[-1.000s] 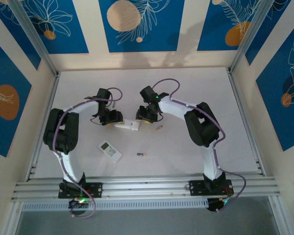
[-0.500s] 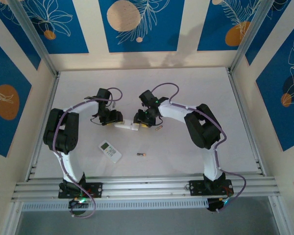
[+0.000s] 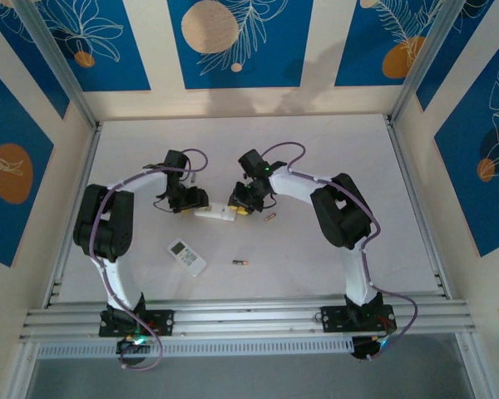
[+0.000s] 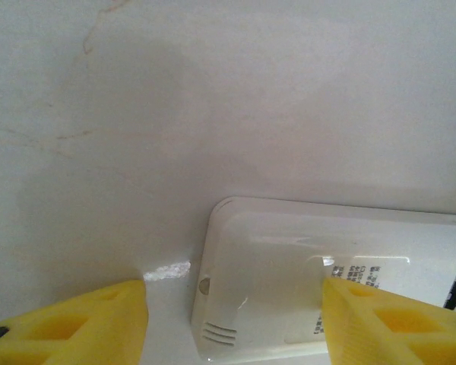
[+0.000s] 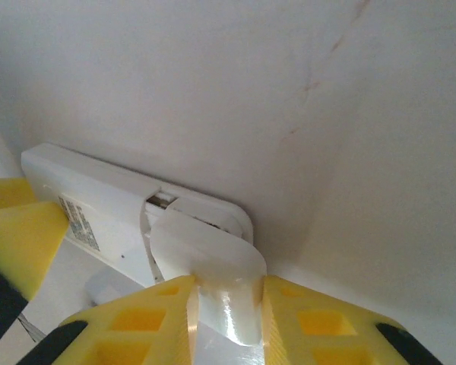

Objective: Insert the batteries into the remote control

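Note:
The battery cover slants across the remote control's compartment; my right gripper opens next, aligns with the remote control and takes the cover [image 5: 207,245] by both sides.
A white remote control [image 3: 215,214] lies back side up between my two grippers. My left gripper [image 4: 235,304] is open over its far end [image 4: 289,274]; one yellow finger [image 4: 387,319] overlaps the remote's back and the other [image 4: 91,319] stands clear of its edge. My right gripper [image 5: 226,304] is shut on the remote's white battery cover [image 5: 205,255], which is tilted up off the compartment [image 5: 161,200]. Two batteries lie loose on the table: one [image 3: 269,217] just right of my right gripper [image 3: 245,202], one [image 3: 239,263] nearer the front.
A second white remote [image 3: 187,257] lies face up, front left of the held one. The white table [image 3: 333,158] is bordered by aluminium rails [image 3: 249,316] at the front and sides.
My right gripper has shifted slightly left towards the remote's end and its fingers have drawn together onto the battery cover. The left arm has stayed still.

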Controlling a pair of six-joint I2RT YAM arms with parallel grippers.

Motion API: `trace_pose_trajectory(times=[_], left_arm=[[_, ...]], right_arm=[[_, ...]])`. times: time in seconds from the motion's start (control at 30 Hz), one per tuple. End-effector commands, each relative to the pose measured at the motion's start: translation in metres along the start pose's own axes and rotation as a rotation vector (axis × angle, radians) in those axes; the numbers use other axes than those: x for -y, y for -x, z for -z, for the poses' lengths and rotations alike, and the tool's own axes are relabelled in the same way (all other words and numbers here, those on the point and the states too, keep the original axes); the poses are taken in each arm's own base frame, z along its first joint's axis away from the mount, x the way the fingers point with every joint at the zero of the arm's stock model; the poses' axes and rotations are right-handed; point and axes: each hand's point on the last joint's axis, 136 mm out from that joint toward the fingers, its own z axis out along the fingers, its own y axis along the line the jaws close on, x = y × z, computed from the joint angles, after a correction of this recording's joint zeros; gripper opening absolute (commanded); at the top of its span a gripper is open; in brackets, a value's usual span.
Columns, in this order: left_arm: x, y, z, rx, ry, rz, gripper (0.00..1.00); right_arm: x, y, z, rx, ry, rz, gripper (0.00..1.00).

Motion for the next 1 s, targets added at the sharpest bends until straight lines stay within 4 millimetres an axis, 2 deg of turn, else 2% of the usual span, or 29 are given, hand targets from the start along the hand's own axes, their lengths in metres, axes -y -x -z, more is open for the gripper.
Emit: trace_pose_trajectory(times=[0.0, 0.2, 0.33, 0.43, 0.53, 0.63, 0.7, 0.83, 0.9, 0.97], left_arm=[[-0.005, -0.019, -0.020, -0.069, -0.015, 0.005, 0.60], [-0.007, -0.019, -0.021, -0.065, -0.004, -0.009, 0.60], [-0.005, -0.019, -0.018, -0.063, -0.014, -0.011, 0.62], [-0.001, -0.017, -0.012, -0.046, -0.021, -0.026, 0.65], [0.003, -0.014, -0.004, -0.023, -0.035, -0.040, 0.69], [0.007, -0.009, 0.001, -0.001, -0.048, -0.047, 0.72], [0.009, -0.008, 0.001, 0.003, -0.057, -0.043, 0.74], [0.010, -0.008, -0.001, 0.007, -0.065, -0.034, 0.77], [0.010, -0.009, -0.002, 0.006, -0.070, -0.031, 0.77], [0.010, -0.011, -0.003, 0.002, -0.073, -0.031, 0.78]], right_arm=[[-0.003, 0.009, 0.001, -0.009, 0.035, -0.066, 0.27], [-0.014, 0.010, 0.004, -0.048, 0.082, -0.062, 0.28], [-0.019, 0.013, 0.019, 0.026, 0.068, 0.078, 0.35], [-0.030, 0.013, 0.042, 0.146, 0.038, 0.367, 0.47], [-0.037, 0.010, 0.058, 0.265, -0.026, 0.761, 0.58], [-0.044, -0.002, 0.064, 0.345, -0.070, 1.153, 0.78], [-0.038, -0.012, 0.059, 0.313, -0.097, 1.375, 0.83], [-0.018, -0.034, 0.037, 0.180, -0.075, 1.716, 0.83], [-0.017, -0.032, 0.028, 0.209, -0.073, 1.837, 0.85], [-0.022, -0.027, 0.024, 0.234, -0.063, 1.863, 0.86]])
